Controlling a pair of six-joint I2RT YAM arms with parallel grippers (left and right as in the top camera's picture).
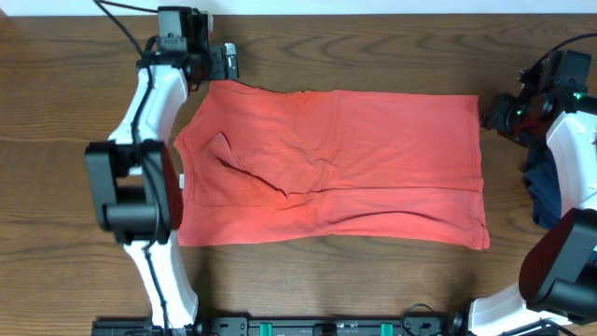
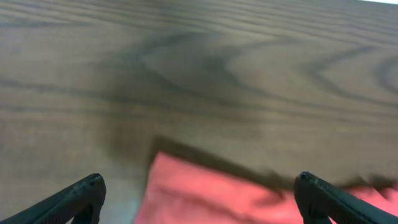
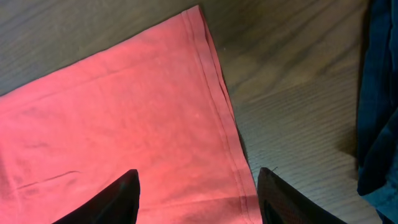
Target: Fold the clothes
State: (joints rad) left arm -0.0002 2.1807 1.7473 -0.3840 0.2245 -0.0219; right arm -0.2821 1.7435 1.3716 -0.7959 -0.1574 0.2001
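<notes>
I should close my left gripper on the red-orange T-shirt's far corner [image 1: 217,85] [image 2: 164,163], which is on the side of the T-shirt away from the dark blue cloth.
The clothes, a red-orange T-shirt [image 1: 354,159], lie flat on the wooden table [image 1: 56,103] as a wide rectangle, with a creased ridge near the left-middle. My left gripper [image 1: 227,63] hovers at the shirt's far left corner. In the left wrist view the left gripper [image 2: 199,190] is open wide, and the shirt's corner [image 2: 205,193] lies between and below the fingers. My right gripper [image 1: 492,114] is at the far right corner. In the right wrist view the right gripper [image 3: 198,190] is open over the shirt's hemmed edge [image 3: 221,93], holding nothing.
A dark blue cloth [image 1: 546,191] lies bunched by the right arm at the table's right edge, and this dark blue cloth [image 3: 378,93] also fills the right side of the right wrist view. Bare wood surrounds the shirt.
</notes>
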